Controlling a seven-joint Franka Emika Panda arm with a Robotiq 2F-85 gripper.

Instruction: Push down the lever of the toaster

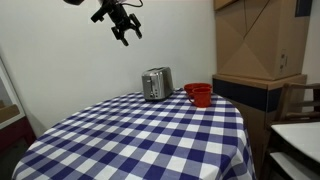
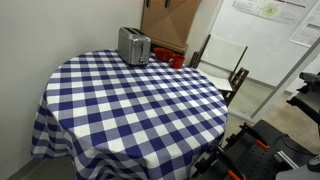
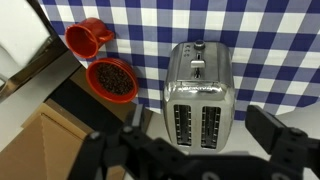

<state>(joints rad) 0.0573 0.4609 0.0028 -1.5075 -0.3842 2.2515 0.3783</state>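
Observation:
My gripper is going to close just above the lever (image 1: 151, 75) (image 3: 197, 71) at the end of the silver toaster, so that its closed fingers can press the lever down.
A silver two-slot toaster (image 1: 156, 84) stands at the far edge of the round table; it also shows in an exterior view (image 2: 134, 46) and from above in the wrist view (image 3: 200, 95). Its lever (image 3: 197, 66) is on the end face toward the table's middle. My gripper (image 1: 126, 31) hangs high in the air above and left of the toaster, open and empty. In the wrist view its fingers (image 3: 198, 135) frame the toaster's slots from well above.
A blue and white checked cloth covers the table (image 1: 150, 135). A red bowl (image 3: 112, 79) and a red cup (image 3: 87, 37) sit beside the toaster. Cardboard boxes (image 1: 260, 40) and a chair (image 2: 222, 60) stand behind the table.

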